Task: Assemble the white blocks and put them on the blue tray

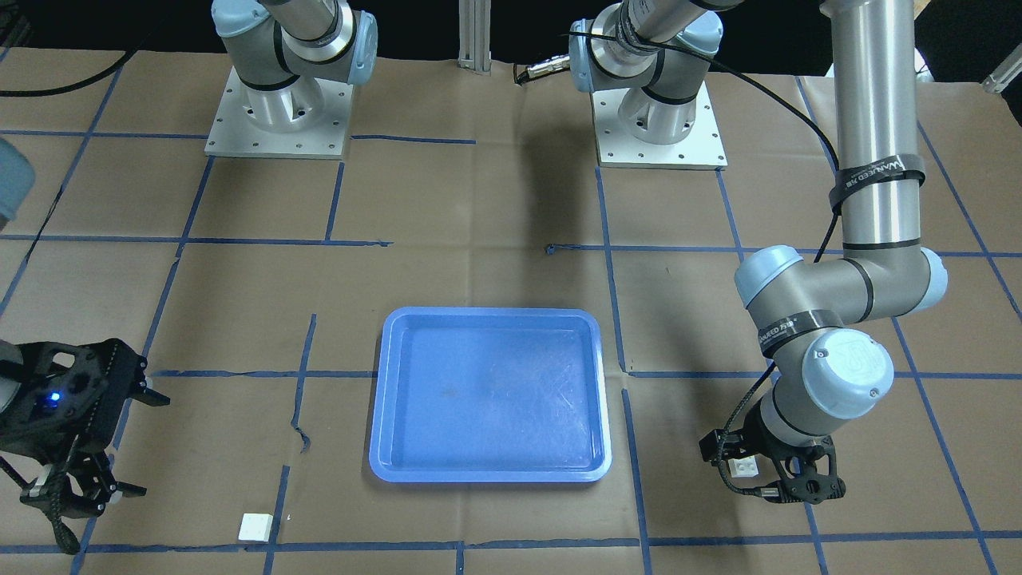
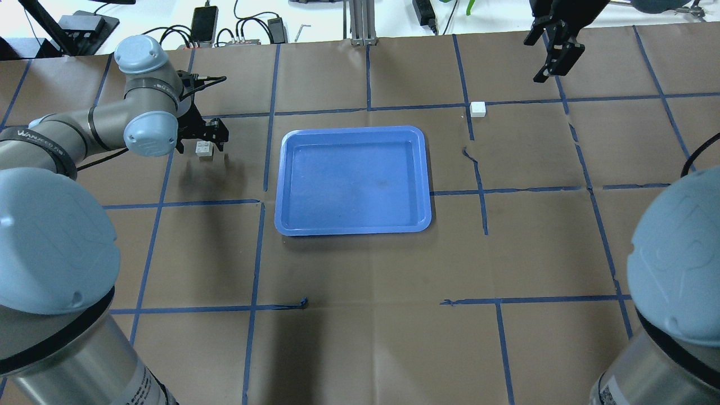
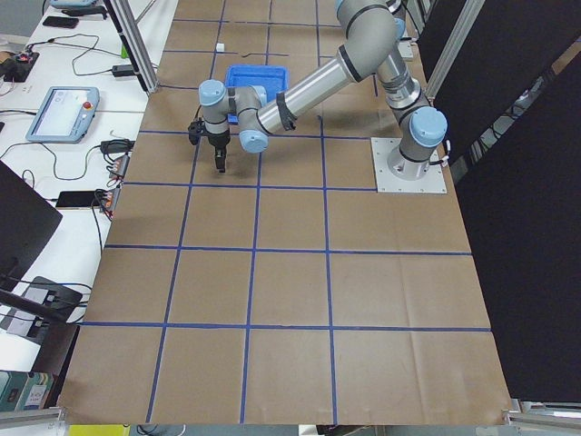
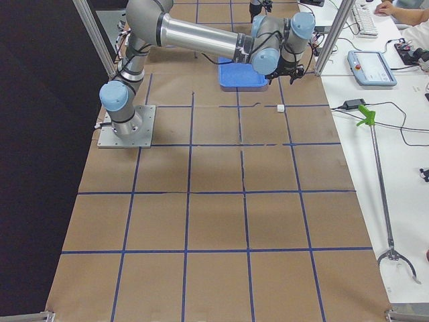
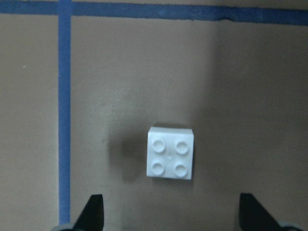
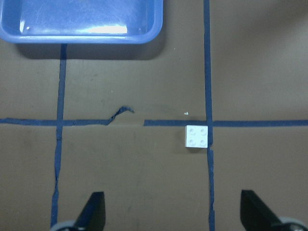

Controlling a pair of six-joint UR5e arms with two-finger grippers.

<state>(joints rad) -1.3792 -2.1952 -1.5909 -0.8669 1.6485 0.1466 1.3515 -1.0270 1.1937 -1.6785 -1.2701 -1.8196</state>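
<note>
Next, I move my right gripper to the white block beside the crossing blue tape lines and close it on the block's opposite sides (image 1: 255,537) (image 6: 206,137).
One white block (image 2: 203,148) lies studs-up on the brown paper left of the blue tray (image 2: 353,225). My left gripper (image 2: 205,140) hovers over it, open and holding nothing. In the left wrist view the block (image 5: 170,152) sits just ahead of the spread fingertips (image 5: 96,211). The second white block (image 2: 477,108) lies beyond the tray's far right corner on a blue tape line. My right gripper (image 2: 548,53) is open and empty, raised further right of it. The right wrist view shows that block (image 6: 197,136) and the tray's corner (image 6: 82,36).
The tray (image 1: 489,475) holds nothing. The table is covered in brown paper with blue tape grid lines. Both arm bases (image 1: 279,120) stand at the robot side. Cables and devices lie beyond the far edge (image 2: 236,28).
</note>
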